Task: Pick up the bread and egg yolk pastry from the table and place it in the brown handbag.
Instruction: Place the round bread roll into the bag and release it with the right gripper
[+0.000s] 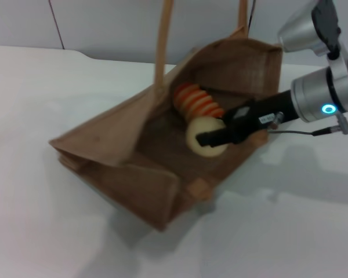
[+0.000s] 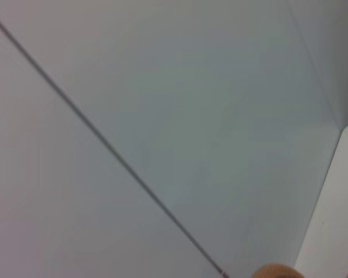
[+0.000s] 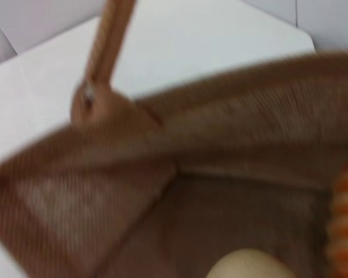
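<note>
My right gripper needs to let go of the egg yolk pastry on the bare inside of the brown handbag (image 1: 174,146) (image 3: 217,217), beside the striped bread.
The brown handbag (image 1: 122,145) stands open on the white table (image 1: 35,87), leaning, its mouth facing up towards me. The orange and cream striped bread (image 1: 197,101) lies inside it against the far wall. My right gripper (image 1: 211,138) reaches in over the bag's right rim and is shut on the pale round egg yolk pastry (image 1: 202,128), held just in front of the bread. The right wrist view shows the bag's inside wall (image 3: 220,150), the pastry's top (image 3: 249,267) and the bread's end (image 3: 345,226). The left gripper is out of view.
The bag's two long tan handles (image 1: 162,40) rise up at the back, one also showing in the right wrist view (image 3: 110,35). White table (image 3: 209,40) lies around the bag. The left wrist view shows a pale wall (image 2: 162,116) and part of the white table.
</note>
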Tool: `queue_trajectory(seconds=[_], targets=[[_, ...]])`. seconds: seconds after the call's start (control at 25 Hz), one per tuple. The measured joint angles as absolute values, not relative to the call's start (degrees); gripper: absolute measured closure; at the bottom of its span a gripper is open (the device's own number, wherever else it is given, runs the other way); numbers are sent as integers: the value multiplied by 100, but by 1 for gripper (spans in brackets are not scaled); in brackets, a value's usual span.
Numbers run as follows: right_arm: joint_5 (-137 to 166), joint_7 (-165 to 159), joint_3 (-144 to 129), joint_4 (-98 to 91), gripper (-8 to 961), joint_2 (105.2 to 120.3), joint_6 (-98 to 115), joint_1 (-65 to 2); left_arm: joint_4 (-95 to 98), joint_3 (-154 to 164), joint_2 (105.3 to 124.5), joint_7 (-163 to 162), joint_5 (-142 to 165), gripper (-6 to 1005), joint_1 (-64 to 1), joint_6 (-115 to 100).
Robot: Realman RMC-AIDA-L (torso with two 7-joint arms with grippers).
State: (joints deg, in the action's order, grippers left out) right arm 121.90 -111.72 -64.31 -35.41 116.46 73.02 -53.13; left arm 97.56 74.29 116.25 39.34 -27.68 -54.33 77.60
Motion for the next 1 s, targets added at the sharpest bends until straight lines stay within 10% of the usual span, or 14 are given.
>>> queue_trajectory(seconds=[0.76, 1.0], targets=[[11048, -10329, -6444, -2366, 403, 11635, 6354, -5870, 9869, 7518, 11622, 3885, -2848, 896, -5429, 7654], [11027, -10355, -6508, -2264, 272, 11649, 6261, -6029, 9887, 7503, 11619, 3885, -2848, 896, -5419, 7654]])
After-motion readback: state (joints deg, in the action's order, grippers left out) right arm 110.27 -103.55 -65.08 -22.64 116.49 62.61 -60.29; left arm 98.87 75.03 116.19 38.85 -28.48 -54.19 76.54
